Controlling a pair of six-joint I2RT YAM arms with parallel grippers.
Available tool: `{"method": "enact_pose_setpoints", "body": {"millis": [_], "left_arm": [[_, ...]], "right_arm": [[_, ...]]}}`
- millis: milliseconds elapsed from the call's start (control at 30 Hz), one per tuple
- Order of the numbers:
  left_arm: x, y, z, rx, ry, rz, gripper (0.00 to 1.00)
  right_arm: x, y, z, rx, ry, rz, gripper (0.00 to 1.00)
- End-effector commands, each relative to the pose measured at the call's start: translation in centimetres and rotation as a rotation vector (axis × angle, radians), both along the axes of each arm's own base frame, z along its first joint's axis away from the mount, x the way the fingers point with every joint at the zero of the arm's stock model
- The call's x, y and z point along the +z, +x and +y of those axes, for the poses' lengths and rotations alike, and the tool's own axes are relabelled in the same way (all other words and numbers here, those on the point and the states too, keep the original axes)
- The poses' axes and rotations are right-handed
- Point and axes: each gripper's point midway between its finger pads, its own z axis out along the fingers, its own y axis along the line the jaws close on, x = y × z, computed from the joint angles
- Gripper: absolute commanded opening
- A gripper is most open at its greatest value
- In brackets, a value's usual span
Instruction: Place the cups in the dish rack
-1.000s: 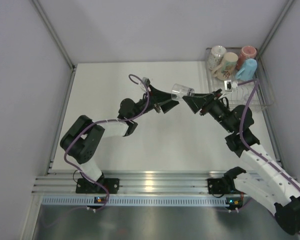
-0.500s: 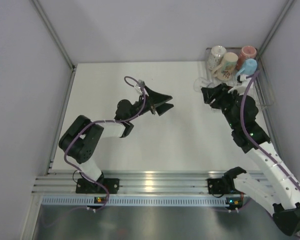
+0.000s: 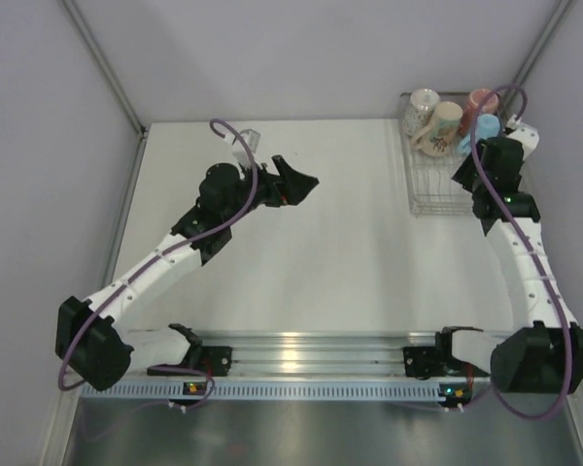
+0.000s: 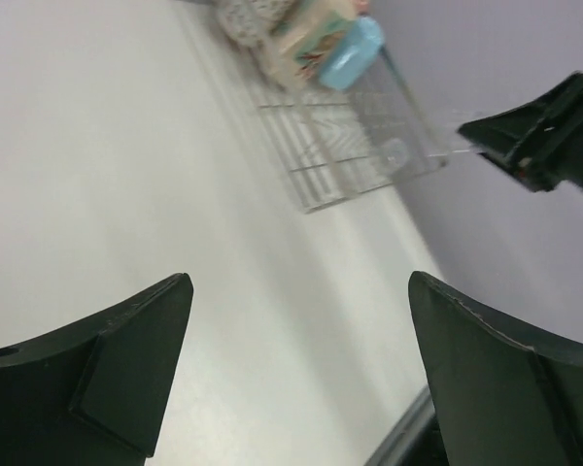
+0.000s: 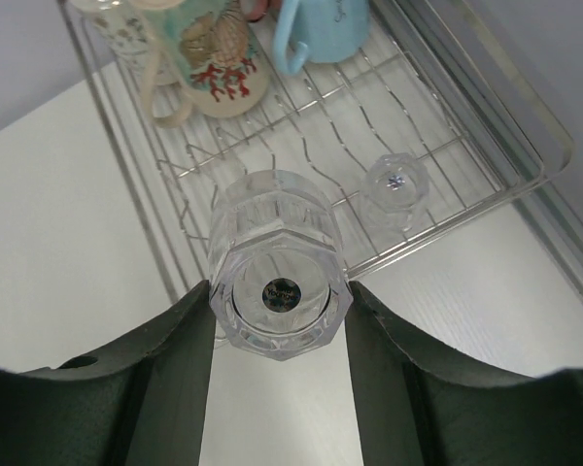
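Next, I set the clear faceted glass down next to the second clear glass in the dish rack's near part (image 3: 454, 187) (image 5: 280, 243) with my right gripper.
The silver wire dish rack (image 3: 415, 189) stands at the table's far right. At its far end lie the white patterned mug (image 3: 423, 101), the cream patterned mug (image 3: 445, 122), the pinkish-red mug (image 3: 483, 99) and the light blue mug (image 3: 486, 127). My right gripper (image 5: 280, 291) is shut on a clear faceted glass (image 5: 280, 254), held bottom towards the camera above the rack's (image 5: 525, 107) near left part. A second clear glass (image 5: 395, 184) lies in the rack. The cream mug (image 5: 214, 58) and blue mug (image 5: 323, 27) show beyond. My left gripper (image 4: 299, 291) is open and empty above the table.
The left gripper (image 3: 307, 184) hovers over the table's (image 3: 350, 252) middle back, far from the rack. The right arm (image 3: 491, 165) reaches over the rack's right side. Grey walls close in the back and both sides; a metal rail runs along the near edge.
My right gripper has carried the clear glass from mid-table rightward to above the rack. My left gripper has pulled back to the left, away from the glass.
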Motion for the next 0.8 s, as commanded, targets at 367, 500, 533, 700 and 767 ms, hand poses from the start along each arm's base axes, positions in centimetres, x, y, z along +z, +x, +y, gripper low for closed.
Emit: {"method": "enact_pose_setpoints", "body": {"millis": [367,500,533,700,767], "left_arm": [[-6.4,-0.4,4.7,0.114,0.376,0.055,0.99],[-6.8,-0.4,4.6,0.111,0.379,0.064,0.99],[-6.8,-0.4,4.6,0.108,0.381,0.063,0.99],[-6.9,-0.2,4.5,0.107,0.386,0.061,0.99],[-7.0,-0.2,4.5,0.109,0.383,0.064,0.99]], "right_arm": [[-4.3,6.2,-3.7,0.009,-0.11,0.282,0.0],[-6.6,6.8,-3.5,0.04,-0.093,0.358,0.0],[-7.3,6.9,-3.4,0.048,-0.087,0.377,0.0],[-9.5,6.7,-2.7,0.095,-0.059,0.449,0.0],[-10.2,6.5,-2.6,0.099,-0.061,0.475,0.0]]}}
